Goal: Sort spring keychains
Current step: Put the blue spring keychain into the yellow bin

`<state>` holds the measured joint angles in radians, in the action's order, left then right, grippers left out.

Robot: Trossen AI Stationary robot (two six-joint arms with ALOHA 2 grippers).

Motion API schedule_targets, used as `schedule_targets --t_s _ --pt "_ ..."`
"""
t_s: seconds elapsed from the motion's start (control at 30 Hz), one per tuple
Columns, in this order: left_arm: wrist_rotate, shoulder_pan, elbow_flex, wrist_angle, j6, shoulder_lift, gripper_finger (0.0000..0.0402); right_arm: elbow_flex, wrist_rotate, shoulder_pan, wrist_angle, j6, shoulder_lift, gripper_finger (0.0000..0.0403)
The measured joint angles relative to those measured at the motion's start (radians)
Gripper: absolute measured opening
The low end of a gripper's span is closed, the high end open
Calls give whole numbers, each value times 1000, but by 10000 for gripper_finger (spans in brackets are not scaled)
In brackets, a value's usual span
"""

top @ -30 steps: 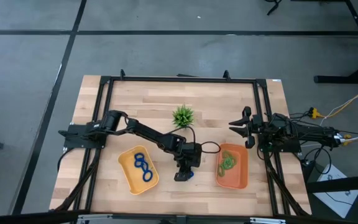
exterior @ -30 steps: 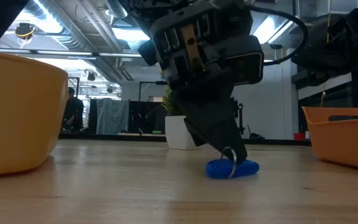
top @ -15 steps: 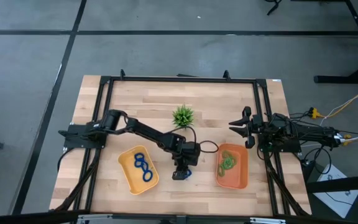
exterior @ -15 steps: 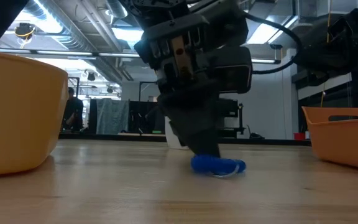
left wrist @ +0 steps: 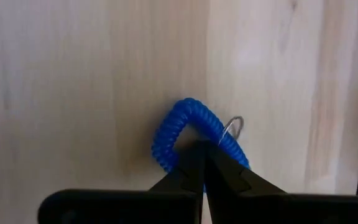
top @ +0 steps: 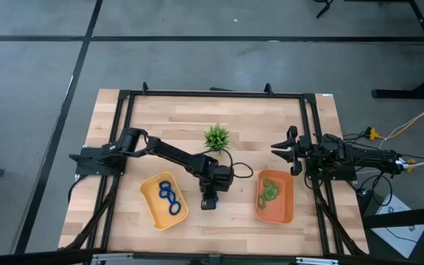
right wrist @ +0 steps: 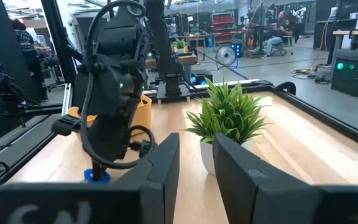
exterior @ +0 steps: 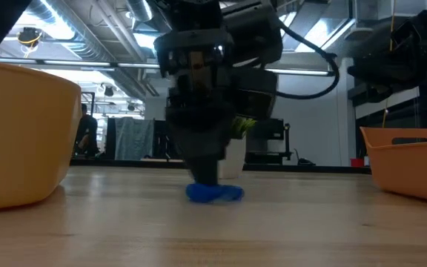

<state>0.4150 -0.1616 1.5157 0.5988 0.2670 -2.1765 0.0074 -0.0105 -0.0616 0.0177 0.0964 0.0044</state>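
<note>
Next, I open my left gripper, lift it and pinch the coil [left wrist: 163,144] opposite the dark blue keychain's metal ring, because its closed fingers are over the middle of the keychain's loop.
A dark blue spring keychain [left wrist: 166,140] with a small metal ring [left wrist: 234,126] lies on the wooden table between the two trays. My left gripper [top: 209,202] stands over it, pointing steeply down, shut on it [exterior: 215,193]. The yellow tray [top: 152,215] holds dark blue keychains [top: 169,197]. The orange tray [top: 288,197] holds light green keychains [top: 269,191]. My right gripper [right wrist: 196,149] waits open and level at the table's right side [top: 282,152], holding nothing. My left gripper has its shut fingertips [left wrist: 191,163] on the coiled loop's side nearest the wrist [left wrist: 178,158]. They come from above, slanting down. The tips themselves cover the place of contact, so a pinch or a mere press cannot be told apart. The loop lies flat on the table.
A small spiky green plant in a white pot [top: 216,137] stands behind the left gripper, toward the far edge. A black frame [top: 212,94] borders the table. Bare wood lies between the trays and along the near edge.
My left gripper has gone toward the table's left edge and the yellow tray, tipping more upright and rolling a little. The blue keychain has slid along the table with it, still lying flat.
</note>
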Motion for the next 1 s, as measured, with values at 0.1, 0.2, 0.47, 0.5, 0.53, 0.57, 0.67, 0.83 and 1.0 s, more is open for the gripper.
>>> schedule_targets --t_s 0.1,0.2,0.47,0.5,0.53,0.57,0.67,0.83,1.0 --pt "-32 0 0 61 11 10 3 0 0 0 0 0 0 97" --pt "-93 -1 0 145 21 26 2 0 0 0 0 0 0 97" --pt "-204 0 -6 307 62 64 2 0 0 0 0 0 0 97" --pt "-219 -1 -7 316 64 68 2 0 0 0 0 0 0 97" --pt "-233 -2 -7 317 68 71 2 0 0 0 0 0 0 97" --pt "-236 -3 -6 320 71 73 3 0 0 0 0 0 0 97" --pt "-245 -6 -6 330 85 73 7 0 0 0 0 0 0 97" --pt "-227 -7 -6 326 126 78 22 0 0 0 0 0 0 97" --pt "-209 -7 -4 345 149 105 41 0 0 0 0 0 1 97"
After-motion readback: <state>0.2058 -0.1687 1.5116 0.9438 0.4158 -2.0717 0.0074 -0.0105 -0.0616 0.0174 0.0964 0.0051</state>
